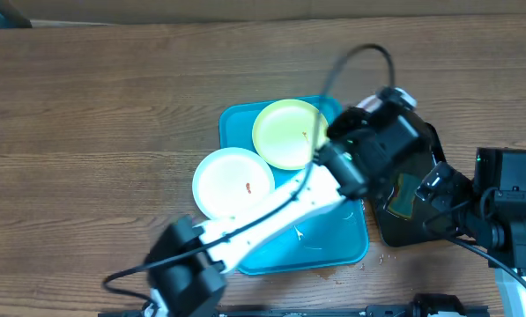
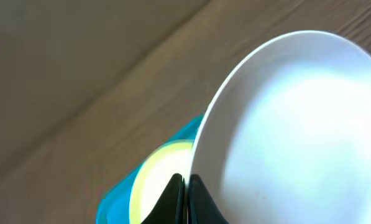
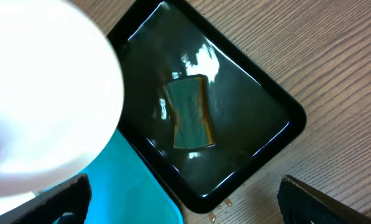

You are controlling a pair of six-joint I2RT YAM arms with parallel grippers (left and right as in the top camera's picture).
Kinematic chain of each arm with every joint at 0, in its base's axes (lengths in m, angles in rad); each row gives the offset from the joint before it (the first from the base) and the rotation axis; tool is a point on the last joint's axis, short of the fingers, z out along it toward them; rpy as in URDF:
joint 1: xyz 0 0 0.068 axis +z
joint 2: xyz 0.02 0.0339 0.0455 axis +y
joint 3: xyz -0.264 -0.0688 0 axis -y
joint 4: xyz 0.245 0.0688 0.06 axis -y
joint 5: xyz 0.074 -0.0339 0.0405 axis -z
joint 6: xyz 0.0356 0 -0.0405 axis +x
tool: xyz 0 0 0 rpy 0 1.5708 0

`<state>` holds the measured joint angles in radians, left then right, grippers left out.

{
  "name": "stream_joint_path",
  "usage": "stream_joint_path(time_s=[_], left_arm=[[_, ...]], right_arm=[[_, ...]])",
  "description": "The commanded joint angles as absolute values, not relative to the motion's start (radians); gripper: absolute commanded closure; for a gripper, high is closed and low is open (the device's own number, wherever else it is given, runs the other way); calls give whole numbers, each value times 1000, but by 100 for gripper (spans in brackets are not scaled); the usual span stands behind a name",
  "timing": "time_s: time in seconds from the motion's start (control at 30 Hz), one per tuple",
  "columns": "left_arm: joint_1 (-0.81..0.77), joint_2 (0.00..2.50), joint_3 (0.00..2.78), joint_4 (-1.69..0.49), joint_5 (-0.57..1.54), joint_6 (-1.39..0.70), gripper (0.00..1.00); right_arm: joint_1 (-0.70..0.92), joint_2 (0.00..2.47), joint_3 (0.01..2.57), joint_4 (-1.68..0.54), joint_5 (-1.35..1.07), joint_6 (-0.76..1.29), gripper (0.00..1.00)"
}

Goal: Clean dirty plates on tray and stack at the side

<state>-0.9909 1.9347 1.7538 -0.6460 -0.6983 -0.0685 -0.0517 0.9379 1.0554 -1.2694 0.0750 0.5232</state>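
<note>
The robot's left gripper needs to release the white plate on the bare wooden table (image 1: 127, 172) beside the red-smeared white plate.
My left gripper (image 2: 186, 186) is shut on the rim of a white plate (image 2: 291, 124) and holds it tilted above the right side of the blue tray (image 1: 333, 246). In the overhead view that gripper (image 1: 368, 145) hides the held plate. The same plate fills the upper left of the right wrist view (image 3: 42, 93). A yellow-green plate (image 1: 289, 132) lies at the tray's far end. A second white plate (image 1: 232, 182) with a red smear lies over the tray's left edge. My right gripper (image 3: 185, 199) is open and empty above the near corner of the black tray.
The black tray (image 3: 266, 106) holds water and a green-yellow sponge (image 3: 188, 112), just right of the blue tray. It also shows in the overhead view (image 1: 395, 231). A few water drops (image 3: 222, 204) lie on the wooden table by its corner.
</note>
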Motion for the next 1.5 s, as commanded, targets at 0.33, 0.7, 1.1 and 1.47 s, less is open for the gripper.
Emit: stream_joint_path(time_s=[0.33,0.7,1.1,1.47], left_arm=[[-393,1636,1772,-1238,-186,-427,96],[258,1636,1497,-1256,-115,-416,95],[593,1636,1164,-907,25,-368,86],[540,1596,1224,-988,517,-80,48]], right_arm=[[-55,933,1073,-1267,76,523,2],[-55,933,1073,-1270,76,523,2],[-55,933,1073,-1268,76,523,2],[-54,933,1073,-1261,24,479,0]])
